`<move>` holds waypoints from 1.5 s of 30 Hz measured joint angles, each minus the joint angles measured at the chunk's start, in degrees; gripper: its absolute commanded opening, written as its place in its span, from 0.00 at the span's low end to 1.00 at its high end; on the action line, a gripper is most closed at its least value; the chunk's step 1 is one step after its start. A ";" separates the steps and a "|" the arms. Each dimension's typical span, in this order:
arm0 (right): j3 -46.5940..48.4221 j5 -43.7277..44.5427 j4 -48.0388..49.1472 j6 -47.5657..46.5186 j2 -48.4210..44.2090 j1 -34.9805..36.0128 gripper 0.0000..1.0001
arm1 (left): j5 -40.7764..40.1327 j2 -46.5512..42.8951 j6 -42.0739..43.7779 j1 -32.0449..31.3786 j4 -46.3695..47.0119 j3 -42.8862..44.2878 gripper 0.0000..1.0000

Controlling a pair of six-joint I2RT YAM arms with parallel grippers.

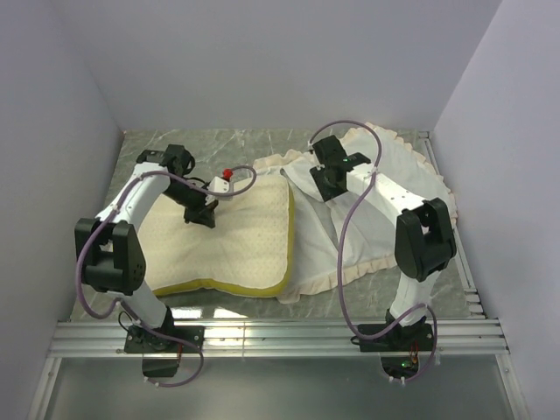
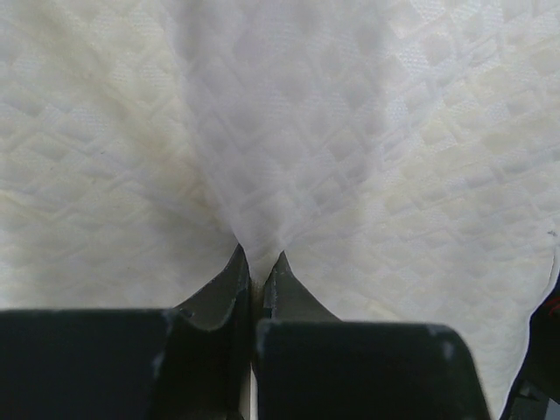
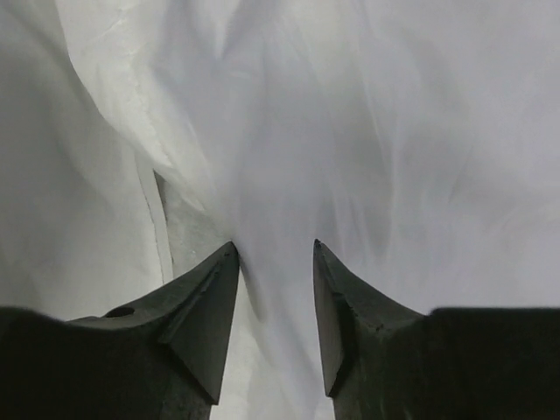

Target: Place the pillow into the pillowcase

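Note:
The top layer of the pillowcase lies bunched back from the pillow's side, so the robot's right gripper will grab its edge closer to the pillow (image 1: 303, 183) and pull it over.
The cream-yellow dimpled pillow (image 1: 236, 249) lies flat on the left half of the table, its brighter yellow band along the near and right edges. My left gripper (image 1: 203, 214) presses down on its far part and is shut on a pinched ridge of the pillow's fabric (image 2: 254, 157); in the left wrist view that gripper (image 2: 259, 258) shows its jaws together. The white pillowcase (image 1: 319, 249) with beige ruffled trim lies crumpled to the right, touching the pillow's right edge. My right gripper (image 1: 328, 185) sits over its far left part. In the right wrist view it (image 3: 276, 249) is open, with white pillowcase cloth (image 3: 350, 131) between the fingers.
The marbled grey-green table (image 1: 210, 142) is boxed in by white walls on the left, back and right. A metal rail (image 1: 280, 337) runs along the near edge by the arm bases. A small red part (image 1: 227, 173) shows beside the left wrist.

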 measured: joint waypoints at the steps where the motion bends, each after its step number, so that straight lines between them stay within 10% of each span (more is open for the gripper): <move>1: 0.00 0.57 0.04 0.28 0.00 0.00 0.56 | 0.20 -0.17 0.33 1.22 -0.46 -0.11 0.00; 12: -0.26 8.63 3.17 0.26 0.70 6.64 0.62 | 3.08 -0.24 1.36 15.82 -2.86 -0.66 0.00; 31: -2.60 26.21 15.67 -6.71 12.50 10.99 0.68 | 5.44 -0.26 2.01 19.39 -3.26 -3.69 0.00; 37: -2.97 26.75 16.46 -8.59 7.93 9.97 0.62 | 5.31 -0.15 2.43 19.39 -3.45 -3.69 0.00; 45: -2.97 26.49 16.41 -9.84 5.97 7.02 0.28 | 4.02 0.59 2.43 17.31 -3.56 -2.29 0.00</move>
